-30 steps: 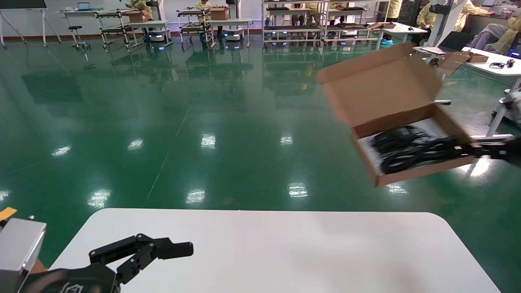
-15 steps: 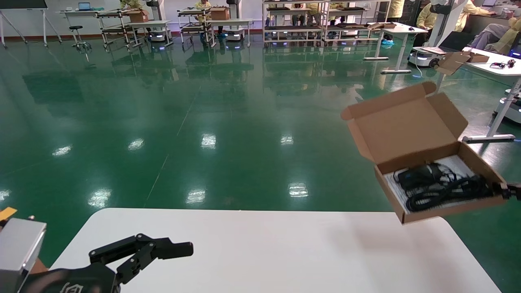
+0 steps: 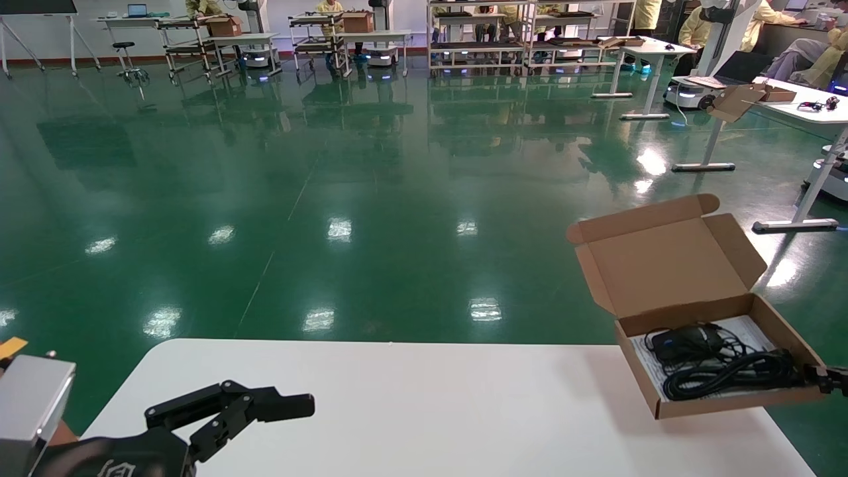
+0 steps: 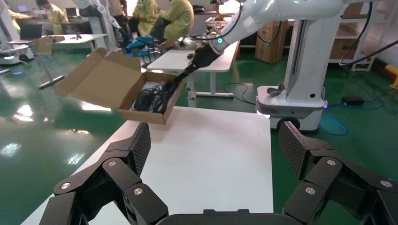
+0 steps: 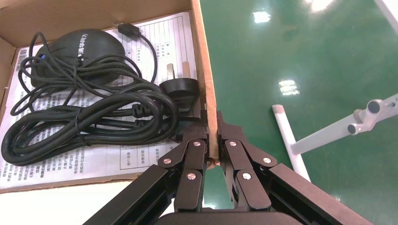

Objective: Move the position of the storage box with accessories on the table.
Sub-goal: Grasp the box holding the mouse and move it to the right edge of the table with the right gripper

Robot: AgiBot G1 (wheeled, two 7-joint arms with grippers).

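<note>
The storage box is to go on the white table's side edge (image 3: 711, 417), nearer me than the table's far corner. My right gripper will let go of it there.
The storage box (image 3: 702, 311), brown cardboard with its lid flap standing open, is low over the far right corner of the white table (image 3: 464, 411). It does not touch the surface yet. Inside lie the accessories: a black mouse (image 3: 682, 341) and a coiled black cable (image 3: 729, 374) on a white printed sheet (image 3: 752, 328). My right gripper (image 3: 818, 379) is shut on the box's right side wall (image 5: 204, 70), one finger inside and one outside. My left gripper (image 3: 265, 414) is parked at the table's near left, open and holding nothing; its view shows the box (image 4: 122, 86) far off.
Green floor lies beyond the table's far and right edges. Another white desk (image 3: 805, 109) with a cardboard box (image 3: 742, 99) stands to the far right. Shelving carts and people line the back wall. A white robot base (image 4: 291, 101) stands behind the table in the left wrist view.
My right gripper has brought the storage box down from high in the air to the table's far right corner. The left arm has not moved.
</note>
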